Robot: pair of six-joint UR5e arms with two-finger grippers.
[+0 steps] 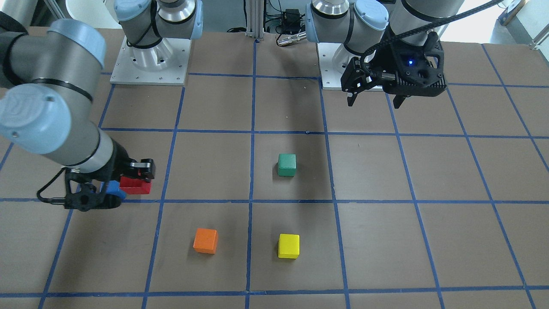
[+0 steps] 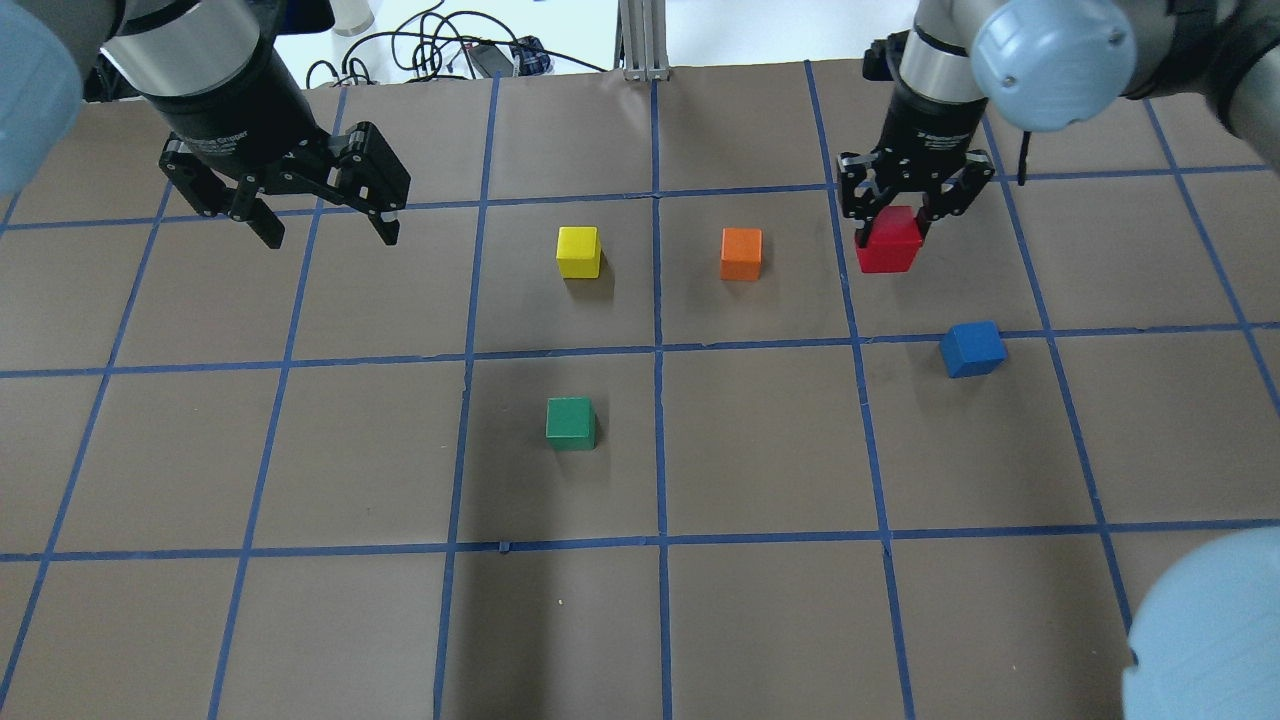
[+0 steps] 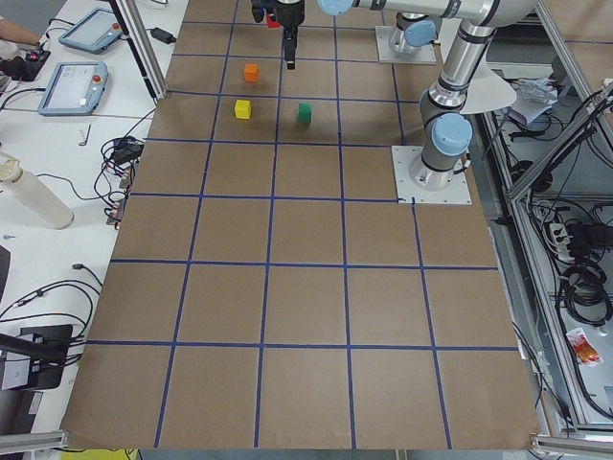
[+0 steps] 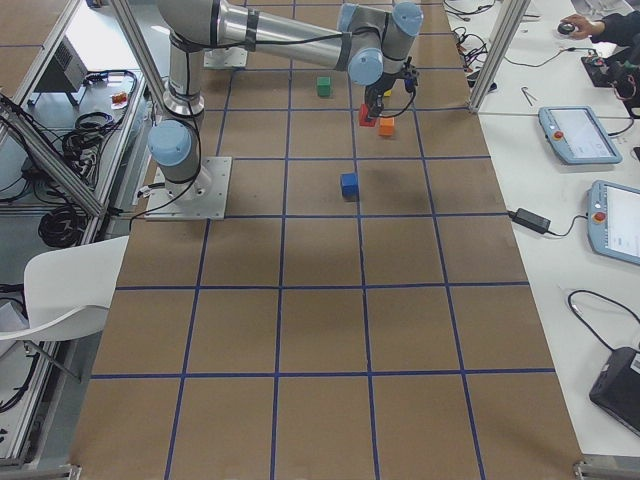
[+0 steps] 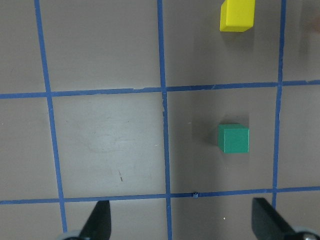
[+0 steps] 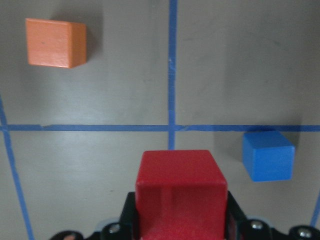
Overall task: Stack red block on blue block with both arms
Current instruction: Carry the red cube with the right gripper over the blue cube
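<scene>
Next, my right gripper lets go of the red block on top of the blue block [image 1: 107,182] [image 6: 272,163] beside the tape line.
My right gripper [image 2: 890,222] is shut on the red block [image 2: 888,243] and holds it off the table. The right wrist view shows the red block [image 6: 181,192] between the jaws. The blue block [image 2: 972,348] sits on the table, nearer the robot and a little to the right of the red one. It also shows in the right wrist view [image 6: 267,155]. In the front-facing view the blue block [image 1: 112,189] is partly hidden behind the right gripper [image 1: 137,177]. My left gripper [image 2: 325,228] is open and empty, high over the far left of the table.
An orange block [image 2: 741,253] sits just left of the held red block. A yellow block [image 2: 579,251] and a green block [image 2: 570,422] lie toward the middle. The brown table [image 2: 760,600] carries a blue tape grid.
</scene>
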